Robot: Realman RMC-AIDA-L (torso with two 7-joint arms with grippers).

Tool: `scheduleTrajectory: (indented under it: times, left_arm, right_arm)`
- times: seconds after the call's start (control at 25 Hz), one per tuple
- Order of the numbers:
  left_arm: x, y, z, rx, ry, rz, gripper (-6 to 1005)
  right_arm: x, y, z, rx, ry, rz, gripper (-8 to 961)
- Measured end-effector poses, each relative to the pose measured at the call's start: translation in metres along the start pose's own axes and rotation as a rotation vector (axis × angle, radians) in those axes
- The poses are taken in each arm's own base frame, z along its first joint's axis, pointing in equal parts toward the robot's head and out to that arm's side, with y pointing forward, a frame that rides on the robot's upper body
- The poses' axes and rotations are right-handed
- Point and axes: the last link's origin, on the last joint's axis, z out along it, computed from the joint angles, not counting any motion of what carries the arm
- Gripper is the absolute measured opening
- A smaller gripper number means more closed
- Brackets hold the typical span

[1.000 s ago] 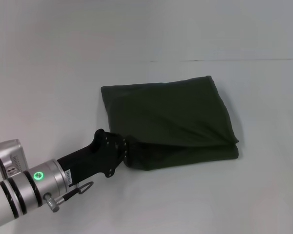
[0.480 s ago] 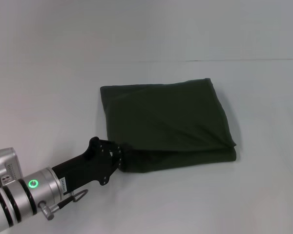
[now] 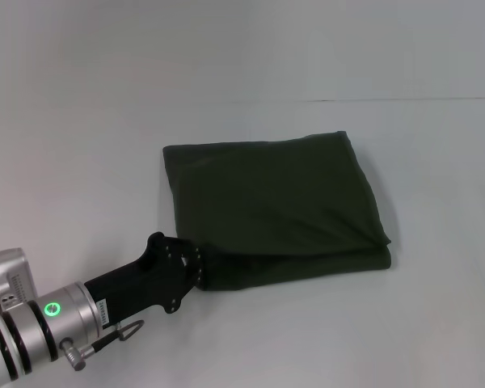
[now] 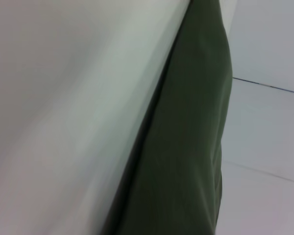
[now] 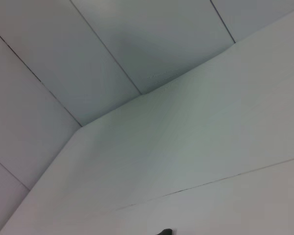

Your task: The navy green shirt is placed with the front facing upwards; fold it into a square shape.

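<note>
The folded shirt's near edge slants and its cloth bunches at my left gripper, so next I open it, take the shirt corner's edge (image 3: 210,283) and pull the shirt straighter.
The navy green shirt (image 3: 275,202) lies folded into a rough square on the white table, plain green side up, with no print showing. My left gripper (image 3: 200,270) is at the shirt's near left corner. Its fingers are buried in the fabric edge, and the cloth follows it as it moves. The left wrist view shows the shirt (image 4: 186,147) up close as a dark green band against the table. The right gripper is out of view; its wrist view shows only white surfaces.
White tabletop (image 3: 347,331) surrounds the shirt on all sides, with its back edge meeting a pale wall (image 3: 307,48). My left arm (image 3: 56,315) comes in from the near left corner.
My left gripper has drawn back toward the near left, and the shirt's near left corner and whole body have shifted slightly left with it.
</note>
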Motion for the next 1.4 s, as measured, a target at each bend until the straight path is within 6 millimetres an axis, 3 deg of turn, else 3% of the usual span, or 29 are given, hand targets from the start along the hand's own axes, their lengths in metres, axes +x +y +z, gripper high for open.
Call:
scheduleTrajectory:
  times: [0.24,0.44,0.68,0.96,1.24,1.4]
  left_arm:
    - [-0.004,-0.001,-0.001,0.008,-0.031,-0.007,48]
    - [-0.003,0.004,-0.005,-0.008,-0.037,0.022,259]
    - [0.001,0.018,-0.009,-0.035,-0.043,0.084,384]
    - [0.007,0.018,0.003,0.086,-0.066,0.097,384]
    - [0.014,0.008,-0.005,0.159,-0.035,0.098,384]
    - [0.014,0.025,-0.015,0.116,-0.093,0.279,385]
  right_arm:
    - [-0.001,0.001,0.001,-0.004,0.001,-0.005,527]
    - [-0.003,0.002,0.002,-0.007,0.001,-0.006,528]
    - [-0.002,0.002,0.002,-0.009,0.002,-0.002,529]
    - [-0.002,0.002,0.003,-0.008,0.007,-0.004,529]
    - [-0.001,0.001,0.003,-0.003,0.01,-0.004,530]
    - [-0.001,0.001,0.003,-0.003,0.013,-0.002,530]
